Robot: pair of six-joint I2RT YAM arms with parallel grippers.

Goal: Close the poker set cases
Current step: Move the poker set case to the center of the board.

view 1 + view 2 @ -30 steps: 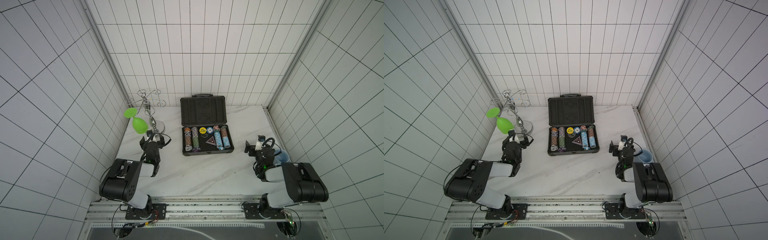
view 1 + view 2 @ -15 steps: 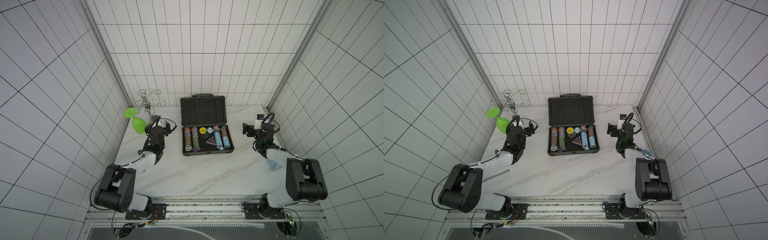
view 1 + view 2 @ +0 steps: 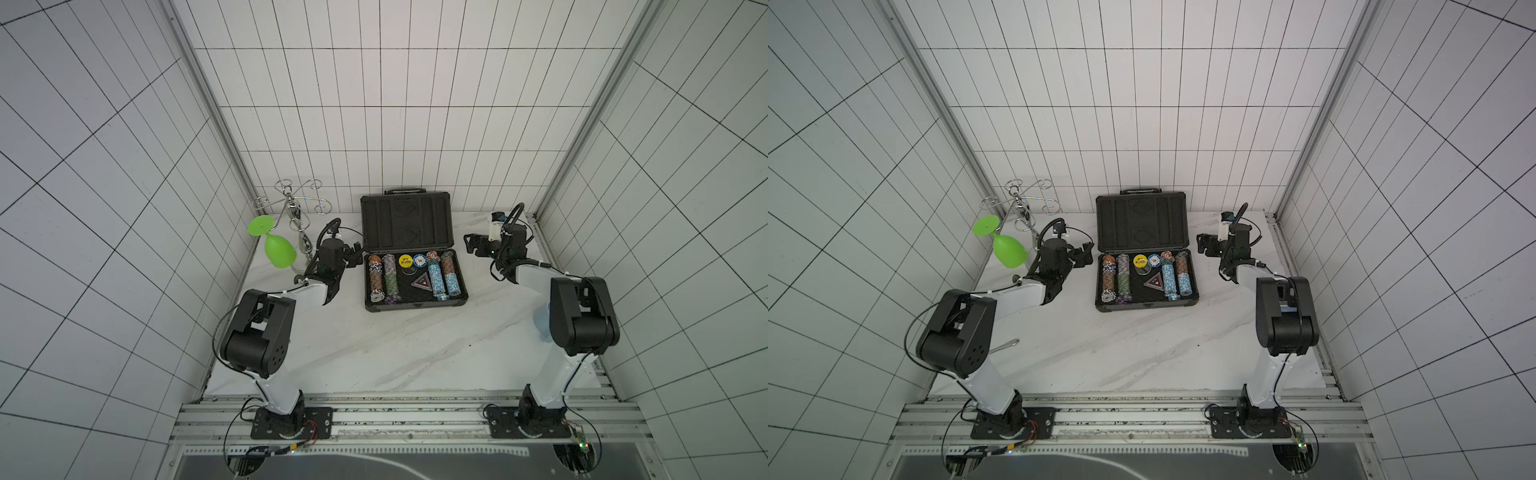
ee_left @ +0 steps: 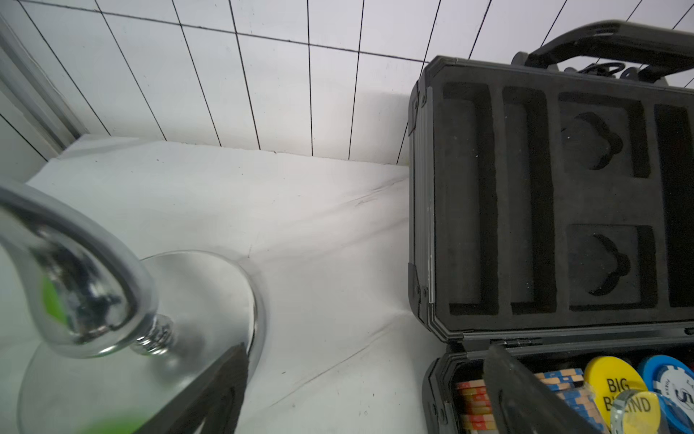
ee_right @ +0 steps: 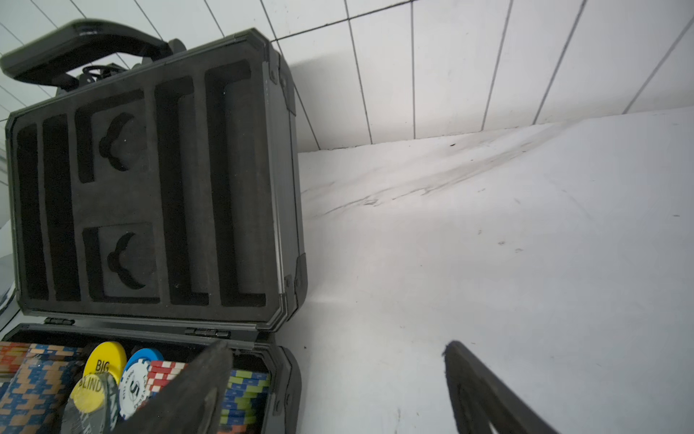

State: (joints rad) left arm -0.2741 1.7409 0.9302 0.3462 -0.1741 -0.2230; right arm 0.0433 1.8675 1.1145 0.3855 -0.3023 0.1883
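Observation:
The side edge (image 3: 364,232) (image 4: 422,245) of the poker set case's upright lid, on the side towards the chrome glass rack, should be gripped next by my left gripper.
The poker set case (image 3: 415,305) lies open at the back middle of the table in both top views. Its lid (image 3: 406,222) stands upright towards the back wall, with the handle on top. Rows of multicoloured chips (image 3: 436,276) fill the base (image 3: 1147,305). My left gripper (image 3: 355,253) hovers open just left of the hinge line; in the left wrist view the lid (image 4: 563,195) fills the side, and nothing sits between the gripper (image 4: 366,351) fingers. My right gripper (image 3: 471,245) hovers open just right of the case, its gap (image 5: 336,347) over bare table beside the lid (image 5: 150,195).
A chrome glass rack (image 3: 297,216) stands at the back left, a green wine glass (image 3: 276,247) hanging on it close behind my left wrist. Its round base (image 4: 210,285) lies beside the left finger. A pale blue cup (image 3: 540,324) sits by the right arm. A metal handle (image 3: 1005,345) lies near the left arm.
Both arms have stretched forward from the front of the table and now flank the open case. The right gripper's fingers have drawn slightly closer. The case has not moved.

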